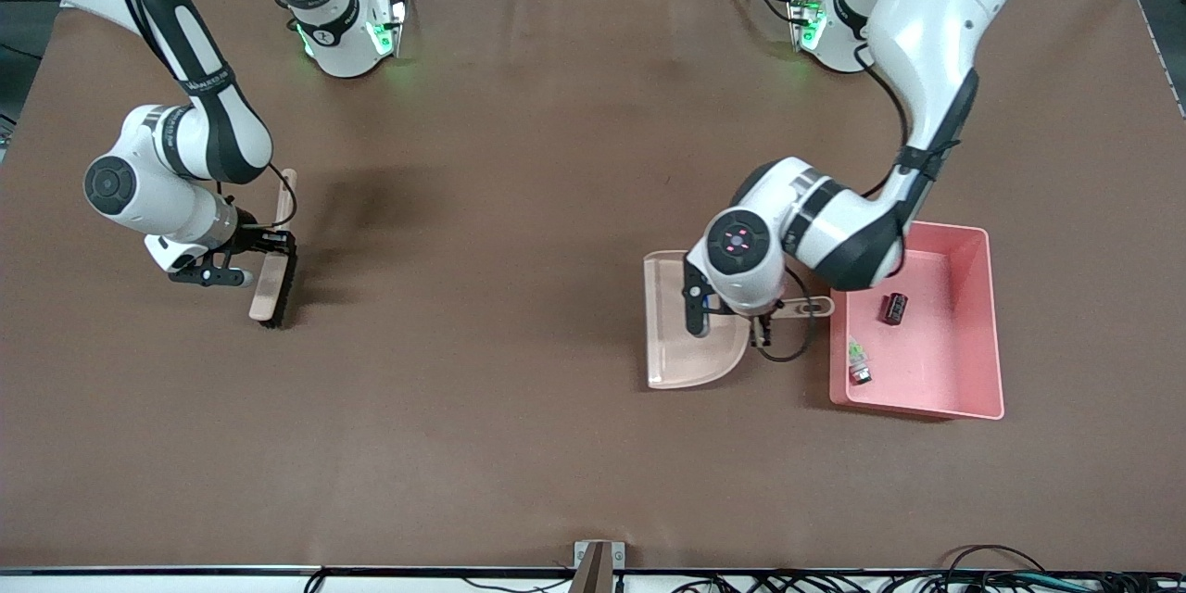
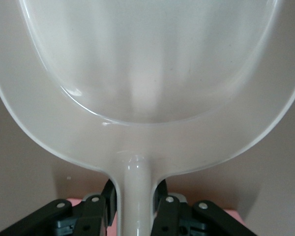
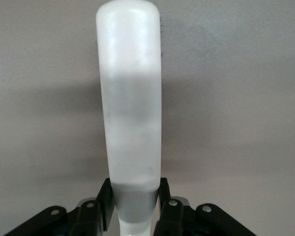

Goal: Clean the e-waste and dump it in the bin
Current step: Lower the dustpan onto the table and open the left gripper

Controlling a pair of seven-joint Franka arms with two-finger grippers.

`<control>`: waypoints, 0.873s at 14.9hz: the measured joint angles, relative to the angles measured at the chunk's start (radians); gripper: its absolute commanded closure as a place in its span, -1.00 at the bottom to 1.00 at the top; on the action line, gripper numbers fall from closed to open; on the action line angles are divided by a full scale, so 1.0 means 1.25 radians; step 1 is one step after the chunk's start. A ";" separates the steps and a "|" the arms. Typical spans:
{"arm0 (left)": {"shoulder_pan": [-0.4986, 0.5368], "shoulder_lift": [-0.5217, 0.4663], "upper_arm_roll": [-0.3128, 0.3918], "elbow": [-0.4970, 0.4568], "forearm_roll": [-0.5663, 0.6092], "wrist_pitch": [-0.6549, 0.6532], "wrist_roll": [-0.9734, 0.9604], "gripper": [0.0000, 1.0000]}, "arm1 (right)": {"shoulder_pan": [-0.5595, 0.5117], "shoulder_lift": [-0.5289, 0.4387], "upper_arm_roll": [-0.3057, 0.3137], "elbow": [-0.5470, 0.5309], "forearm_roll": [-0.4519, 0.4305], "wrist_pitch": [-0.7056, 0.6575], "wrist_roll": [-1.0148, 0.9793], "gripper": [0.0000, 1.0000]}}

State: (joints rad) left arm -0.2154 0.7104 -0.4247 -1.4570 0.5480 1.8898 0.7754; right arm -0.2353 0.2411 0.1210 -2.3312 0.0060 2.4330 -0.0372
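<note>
Next, I let go of the beige dustpan with my left gripper on the brown mat (image 1: 689, 320) beside the pink bin, with the dustpan's handle toward the bin.
The pink bin (image 1: 964, 246) stands toward the left arm's end of the table. Both pieces of e-waste lie in it: the black block (image 1: 894, 308) and the grey-white part with a green patch (image 1: 859, 359). The beige dustpan (image 1: 686, 334) is held just above the table beside the bin, and it looks empty in the left wrist view (image 2: 147, 69). My left gripper (image 1: 762, 326) is shut on the dustpan's handle (image 2: 135, 196). My right gripper (image 1: 264, 246) is shut on a brush (image 1: 271, 283) with black bristles, low at the right arm's end; its handle (image 3: 130, 98) shows between the jaws.
The brown table mat (image 1: 482, 204) stretches between the brush and the dustpan. The arms' bases (image 1: 352, 28) stand along the edge farthest from the front camera. Cables (image 1: 982, 574) hang at the nearest edge.
</note>
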 measured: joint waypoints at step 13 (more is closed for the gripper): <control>-0.010 0.019 0.001 -0.096 0.138 0.144 -0.054 -0.98 | -0.004 0.000 0.002 -0.007 0.000 0.002 -0.003 0.02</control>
State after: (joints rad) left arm -0.2283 0.7345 -0.4234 -1.5768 0.7210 2.0696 0.7079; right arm -0.2405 0.2416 0.1241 -2.3397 0.0061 2.4352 -0.0412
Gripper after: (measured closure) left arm 0.665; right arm 0.586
